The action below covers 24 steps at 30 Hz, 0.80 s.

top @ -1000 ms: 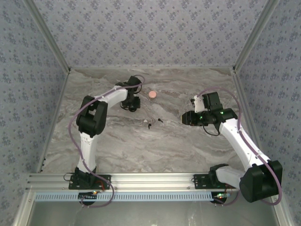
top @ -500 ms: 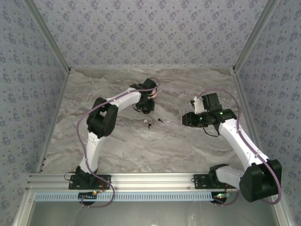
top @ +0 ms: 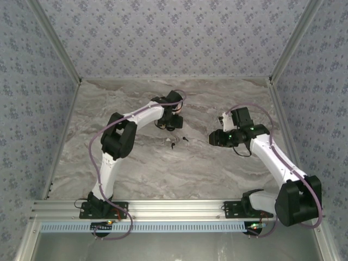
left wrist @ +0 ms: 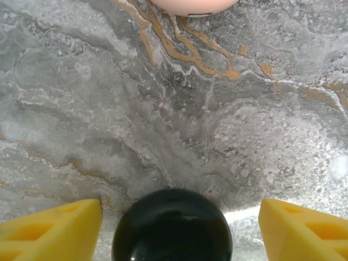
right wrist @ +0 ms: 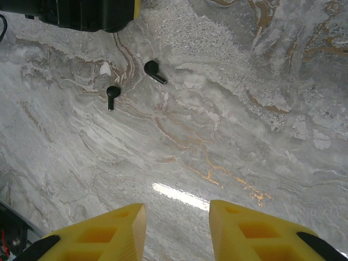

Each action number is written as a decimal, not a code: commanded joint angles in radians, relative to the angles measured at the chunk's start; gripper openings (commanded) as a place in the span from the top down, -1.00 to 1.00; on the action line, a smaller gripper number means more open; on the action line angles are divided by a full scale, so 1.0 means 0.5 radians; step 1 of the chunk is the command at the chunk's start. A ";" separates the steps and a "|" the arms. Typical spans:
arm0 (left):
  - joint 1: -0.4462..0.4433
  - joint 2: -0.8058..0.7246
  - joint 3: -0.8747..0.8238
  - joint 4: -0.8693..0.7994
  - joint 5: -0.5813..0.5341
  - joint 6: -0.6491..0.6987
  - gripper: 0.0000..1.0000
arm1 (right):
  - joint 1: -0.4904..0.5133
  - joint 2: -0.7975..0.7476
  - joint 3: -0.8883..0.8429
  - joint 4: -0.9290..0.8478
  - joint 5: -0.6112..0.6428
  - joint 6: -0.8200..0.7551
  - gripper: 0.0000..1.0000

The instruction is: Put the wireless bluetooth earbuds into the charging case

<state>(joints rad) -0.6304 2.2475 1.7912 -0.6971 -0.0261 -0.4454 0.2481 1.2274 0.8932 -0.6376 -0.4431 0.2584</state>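
Observation:
The left gripper straddles the black case and blocks the right gripper's way in, so next the left gripper backs off, turns and grips the case from one side (left wrist: pixel 130 239).
Two tiny black stemmed earbuds (top: pixel 185 138) (top: pixel 173 144) lie side by side mid-table; the right wrist view has them far ahead (right wrist: pixel 154 70) (right wrist: pixel 112 95). My left gripper (top: pixel 173 124) hangs just behind them, open. Its yellow fingers (left wrist: pixel 60 228) straddle a glossy round black piece (left wrist: pixel 171 228) with a gap on each side. A pale pink round piece (left wrist: pixel 190 4) lies just beyond. I cannot tell which of the two is the charging case. My right gripper (top: pixel 212 137) is open over bare marble (right wrist: pixel 177 209), to the right of the earbuds.
The grey marbled table (top: pixel 163 168) is boxed in by patterned walls at the back and both sides. An aluminium rail (top: pixel 174 209) runs along the near edge. The left arm's dark body (right wrist: pixel 87 13) shows in the right wrist view, just beyond the earbuds.
The left arm swung right, over where the pink piece lay, and its jaws then widened around the black piece. The right gripper barely shifted.

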 commanded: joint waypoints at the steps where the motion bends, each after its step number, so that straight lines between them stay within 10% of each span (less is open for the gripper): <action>1: 0.015 -0.225 -0.064 -0.014 0.023 0.005 -0.53 | 0.000 0.083 0.033 0.064 -0.076 0.041 0.25; 24: 0.475 -1.099 -1.542 1.214 0.765 -0.682 -0.48 | 0.261 1.477 1.199 0.100 -0.375 0.063 0.29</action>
<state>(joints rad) -0.4034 1.7000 1.0435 -0.2298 0.2794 -0.7132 0.3599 1.9118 1.4231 -0.5526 -0.5842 0.2771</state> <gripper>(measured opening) 0.744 0.358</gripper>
